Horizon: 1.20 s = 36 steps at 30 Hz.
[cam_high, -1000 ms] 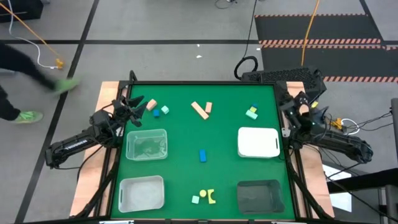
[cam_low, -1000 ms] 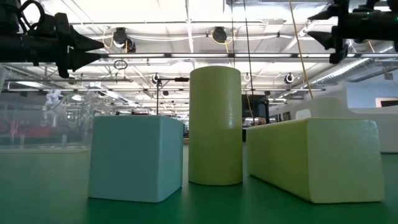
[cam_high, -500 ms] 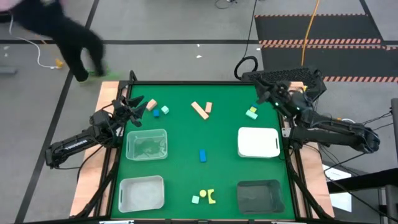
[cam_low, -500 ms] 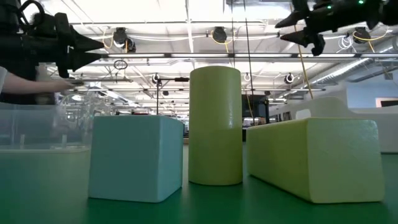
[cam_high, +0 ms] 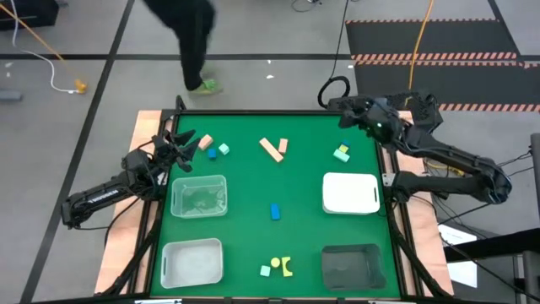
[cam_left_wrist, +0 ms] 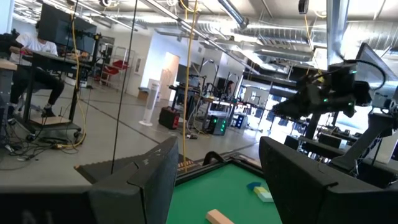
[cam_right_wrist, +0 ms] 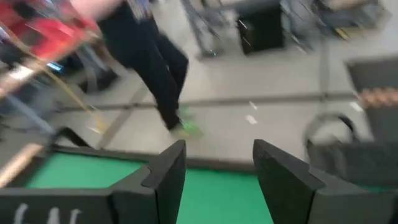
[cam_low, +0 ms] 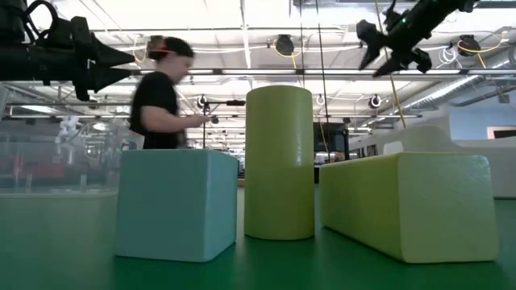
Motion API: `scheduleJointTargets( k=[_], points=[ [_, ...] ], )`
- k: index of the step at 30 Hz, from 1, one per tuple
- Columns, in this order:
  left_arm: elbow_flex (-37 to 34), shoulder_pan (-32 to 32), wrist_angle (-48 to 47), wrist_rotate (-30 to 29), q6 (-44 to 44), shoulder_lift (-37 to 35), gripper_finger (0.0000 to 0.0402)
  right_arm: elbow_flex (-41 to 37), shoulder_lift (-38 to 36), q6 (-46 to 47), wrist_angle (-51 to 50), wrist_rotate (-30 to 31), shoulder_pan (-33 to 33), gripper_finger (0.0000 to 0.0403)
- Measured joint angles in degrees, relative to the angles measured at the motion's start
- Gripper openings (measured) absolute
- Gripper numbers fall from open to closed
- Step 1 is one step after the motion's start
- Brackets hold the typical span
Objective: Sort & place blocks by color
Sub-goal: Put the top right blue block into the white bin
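Observation:
The robot's right gripper should next close on the sides of the blue block (cam_high: 345, 143) just beyond the yellow block, on the far side of the white tray.
Small blocks lie scattered on the green table: a tan one (cam_high: 205, 142) and two blue-teal ones (cam_high: 221, 151) far left, two tan bars (cam_high: 272, 150) far middle, a blue, yellow and teal group (cam_high: 342, 153) far right, a blue one (cam_high: 275, 211) in the middle, and a teal and yellow group (cam_high: 280, 268) at the near edge. My left gripper (cam_high: 182, 143) hovers open near the far-left corner, beside the tan block. My right gripper (cam_high: 343, 115) is open in the air over the far-right corner, above the blue, yellow and teal group. In the low view both grippers (cam_low: 121, 58) (cam_low: 372, 39) hang high above the table.
Four trays rest on the table: a clear one (cam_high: 199, 195), a frosted one (cam_high: 191, 262), a white one (cam_high: 350, 192) and a dark one (cam_high: 353, 267). A person (cam_high: 196, 42) walks past just beyond the far edge. Bare green surface lies between the trays.
My right gripper has swung from the table's right edge toward the far edge and leftward, ending over the far-right corner and tipping downward. It stays open. A person has walked along behind the far edge from left toward the middle. My left arm and the blocks have kept still.

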Motion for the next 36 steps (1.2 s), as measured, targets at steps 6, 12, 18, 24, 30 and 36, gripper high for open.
scheduleJointTargets(
  k=[6, 12, 18, 24, 30, 36],
  points=[
    [0.0, 0.0, 0.0, 0.0, 0.0, 0.0, 0.0225, 0.8, 5.0, 7.5, -12.6, -3.0, -4.3, 0.018],
    [0.0, 0.0, 0.0, 0.0, 0.0, 0.0, 0.0225, 0.8, 11.3, 10.6, -19.7, -14.0, -9.3, 0.018],
    [0.0, 0.0, 0.0, 0.0, 0.0, 0.0, 0.0225, 0.8, 16.8, 11.6, -22.1, -19.6, -11.6, 0.018],
    [0.0, 0.0, 0.0, 0.0, 0.0, 0.0, 0.0225, 0.8, 21.6, 9.6, -22.9, -19.8, -13.4, 0.018],
    [0.0, 0.0, 0.0, 0.0, 0.0, 0.0, 0.0225, 0.8, 26.5, 2.2, -21.3, -21.5, -14.5, 0.018],
    [0.0, 0.0, 0.0, 0.0, 0.0, 0.0, 0.0225, 0.8, 30.1, -5.5, -18.2, -24.3, -14.7, 0.018]
  ],
)
